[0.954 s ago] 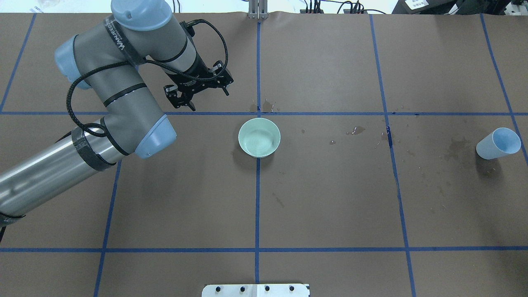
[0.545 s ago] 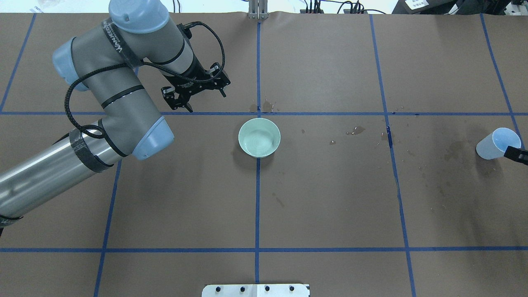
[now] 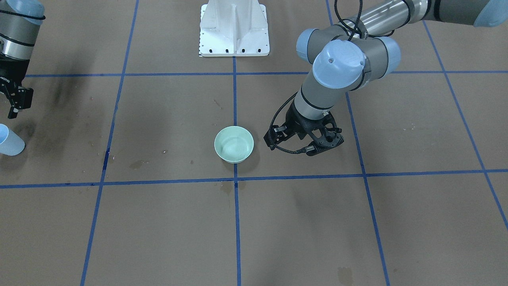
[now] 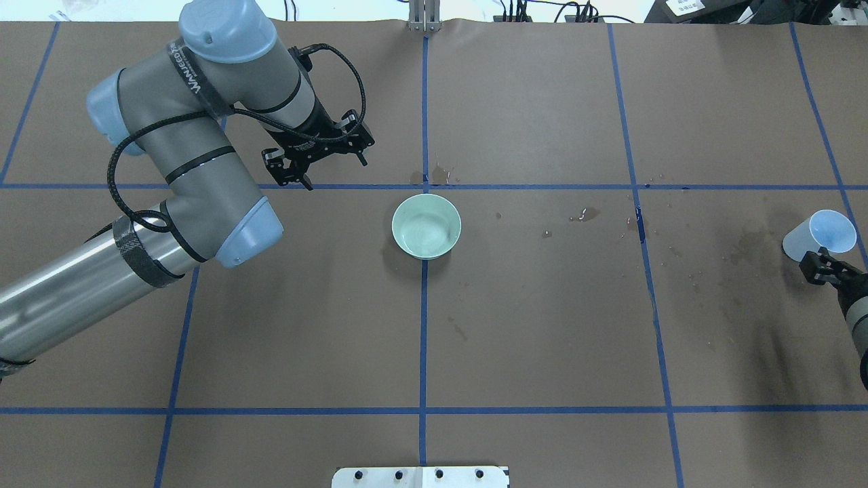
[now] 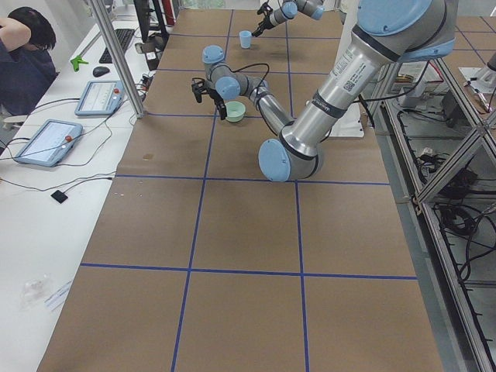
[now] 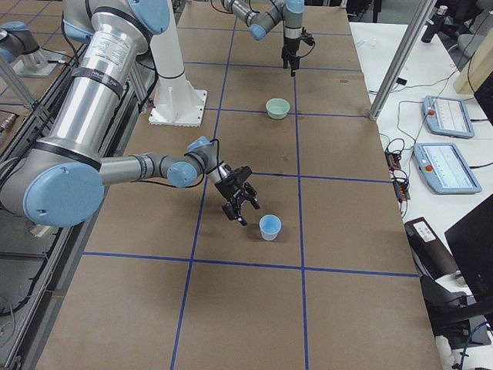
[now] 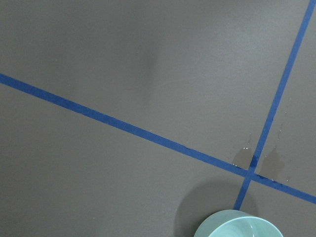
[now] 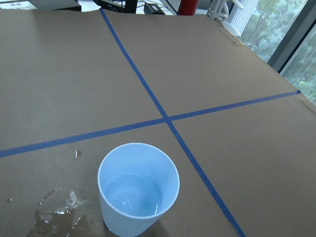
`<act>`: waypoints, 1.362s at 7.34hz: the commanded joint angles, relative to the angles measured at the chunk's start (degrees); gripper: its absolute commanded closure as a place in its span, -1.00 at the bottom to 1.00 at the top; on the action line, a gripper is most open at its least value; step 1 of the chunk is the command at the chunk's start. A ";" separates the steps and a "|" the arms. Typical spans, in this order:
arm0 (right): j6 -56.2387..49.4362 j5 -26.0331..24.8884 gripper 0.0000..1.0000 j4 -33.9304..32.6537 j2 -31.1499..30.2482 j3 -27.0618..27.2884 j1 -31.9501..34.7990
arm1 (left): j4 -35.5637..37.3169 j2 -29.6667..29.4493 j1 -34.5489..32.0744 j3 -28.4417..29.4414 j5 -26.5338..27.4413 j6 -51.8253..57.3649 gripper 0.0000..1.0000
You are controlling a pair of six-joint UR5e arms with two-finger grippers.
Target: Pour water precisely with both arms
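Note:
Next, I move my right gripper to the light blue cup with clear water in it and close it around the cup's side (image 3: 12, 145) (image 8: 124, 223).
A light blue cup (image 4: 820, 234) stands at the table's far right; the right wrist view shows the cup (image 8: 138, 190) holding clear water (image 8: 134, 198). A pale green bowl (image 4: 426, 226) sits at the table's centre, on a tape line, just on the robot's side of a crossing. My left gripper (image 4: 335, 172) is open and empty, hovering to the left of the bowl and a little beyond it. My right gripper (image 4: 822, 266) is open and empty, just on the robot's side of the cup and apart from it. It also shows in the exterior right view (image 6: 243, 211).
Brown paper with a blue tape grid (image 4: 424, 325) covers the table. Wet spots and dark stains (image 4: 588, 214) lie between the bowl and the cup, with a puddle (image 8: 57, 210) beside the cup. The white pedestal (image 3: 234, 29) stands at the robot's edge.
My right gripper has come into view from the right edge and moved up to the cup. My left gripper has drifted slightly left, away from the bowl.

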 commanded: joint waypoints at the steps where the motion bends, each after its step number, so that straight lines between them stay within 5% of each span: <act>1: 2.59 -6.25 -0.98 -0.04 3.69 -4.59 -2.22 | 0.00 0.08 0.11 0.19 0.00 0.01 -1.00; 4: 5.85 -11.88 -0.98 -0.04 7.29 -11.34 -4.59 | 0.00 0.08 0.11 0.28 -0.09 0.01 -1.00; 10: 5.94 -12.43 -0.98 0.40 8.89 -14.53 -4.60 | 0.09 -0.01 0.20 0.37 -0.09 -0.07 -1.00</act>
